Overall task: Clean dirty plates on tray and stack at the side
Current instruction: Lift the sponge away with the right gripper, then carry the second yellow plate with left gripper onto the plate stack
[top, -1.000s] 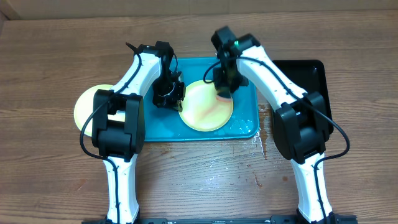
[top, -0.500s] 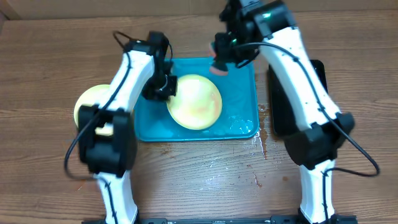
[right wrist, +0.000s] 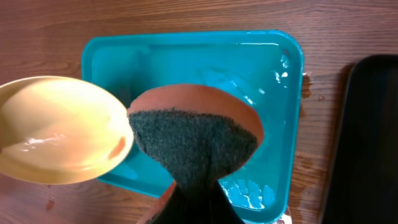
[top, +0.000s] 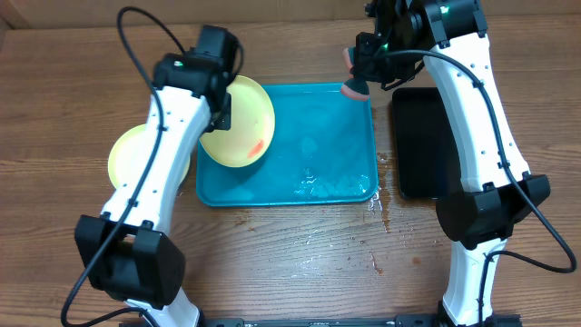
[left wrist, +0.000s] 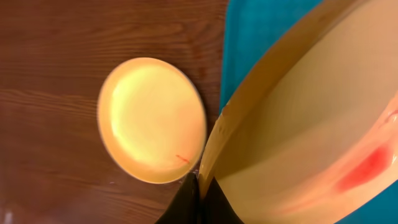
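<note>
The robot's left gripper should release the yellow-green plate, now tilted above the teal tray, on top of the other yellow-green plate (top: 152, 162) (left wrist: 152, 120) beside the teal tray.
My left gripper (top: 224, 116) is shut on the rim of a pale yellow-green plate (top: 241, 123) and holds it tilted above the left end of the teal tray (top: 336, 136). A red-orange smear (top: 258, 148) shows on it, also in the left wrist view (left wrist: 364, 169). A second yellow-green plate (top: 132, 154) lies on the table left of the tray, also in the left wrist view (left wrist: 149, 118). My right gripper (top: 356, 84) is shut on an orange sponge with a dark scouring face (right wrist: 196, 134), raised over the tray's far right corner. No blue plate is in view.
A black tray (top: 431, 136) lies right of the teal tray. Water pools in the teal tray's near right part (top: 331, 186), and wet spots mark the wood (top: 381, 204) beside it. My two arms rise from the table's front edge.
My left gripper lifted the yellow-green plate off the tray floor, tilted it and carried it left. My right gripper rose with the sponge and moved back toward the tray's far right corner.
</note>
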You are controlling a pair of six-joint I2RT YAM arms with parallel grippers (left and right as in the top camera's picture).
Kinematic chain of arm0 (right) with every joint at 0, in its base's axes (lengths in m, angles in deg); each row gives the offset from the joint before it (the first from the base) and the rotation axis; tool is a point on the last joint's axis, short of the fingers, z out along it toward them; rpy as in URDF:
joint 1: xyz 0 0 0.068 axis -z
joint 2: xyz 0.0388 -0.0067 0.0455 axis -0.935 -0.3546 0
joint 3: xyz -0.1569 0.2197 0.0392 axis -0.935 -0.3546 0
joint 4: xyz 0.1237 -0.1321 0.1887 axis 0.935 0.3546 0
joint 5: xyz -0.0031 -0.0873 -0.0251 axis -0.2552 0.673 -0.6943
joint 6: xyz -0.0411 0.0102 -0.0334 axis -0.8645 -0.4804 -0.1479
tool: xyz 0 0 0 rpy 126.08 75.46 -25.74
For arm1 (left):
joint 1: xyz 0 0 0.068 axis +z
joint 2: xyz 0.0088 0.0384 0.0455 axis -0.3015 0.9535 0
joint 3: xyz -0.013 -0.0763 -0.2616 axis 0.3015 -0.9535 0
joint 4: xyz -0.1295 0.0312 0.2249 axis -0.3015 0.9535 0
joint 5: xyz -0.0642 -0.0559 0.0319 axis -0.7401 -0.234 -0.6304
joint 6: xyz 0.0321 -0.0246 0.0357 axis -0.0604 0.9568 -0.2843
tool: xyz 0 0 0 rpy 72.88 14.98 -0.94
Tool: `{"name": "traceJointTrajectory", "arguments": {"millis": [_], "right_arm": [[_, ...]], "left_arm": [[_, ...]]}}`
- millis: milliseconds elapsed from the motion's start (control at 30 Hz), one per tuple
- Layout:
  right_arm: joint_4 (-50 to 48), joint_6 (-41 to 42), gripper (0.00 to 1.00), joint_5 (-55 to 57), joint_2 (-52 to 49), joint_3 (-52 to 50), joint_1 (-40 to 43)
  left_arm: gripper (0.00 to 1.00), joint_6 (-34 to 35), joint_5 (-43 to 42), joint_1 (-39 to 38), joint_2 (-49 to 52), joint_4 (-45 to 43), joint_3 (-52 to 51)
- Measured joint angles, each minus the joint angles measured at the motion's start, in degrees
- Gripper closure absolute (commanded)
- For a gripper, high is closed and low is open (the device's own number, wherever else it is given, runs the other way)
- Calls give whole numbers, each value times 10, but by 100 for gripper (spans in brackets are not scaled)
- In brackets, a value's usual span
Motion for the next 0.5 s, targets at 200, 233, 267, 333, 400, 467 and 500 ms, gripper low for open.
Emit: {"name": "traceJointTrajectory", "arguments": {"millis": [200, 233, 267, 333, 400, 467, 500], "right_arm": [[5, 0, 96, 9, 0, 0, 2], [5, 0, 96, 9, 0, 0, 2], [5, 0, 96, 10, 0, 0, 2], [7, 0, 96, 12, 0, 0, 2], [10, 0, 96, 16, 0, 0, 2], [14, 0, 96, 20, 0, 0, 2], [14, 0, 96, 22, 0, 0, 2]], "left_arm": [[96, 44, 145, -73, 0, 6, 0], [96, 52, 170, -85, 0, 6, 0], [96, 58, 195, -97, 0, 7, 0], [96, 71, 238, -117, 0, 6, 0], [96, 80, 282, -135, 0, 7, 0], [96, 88, 322, -149, 0, 6, 0], [96, 93, 342, -155, 0, 7, 0]]}}
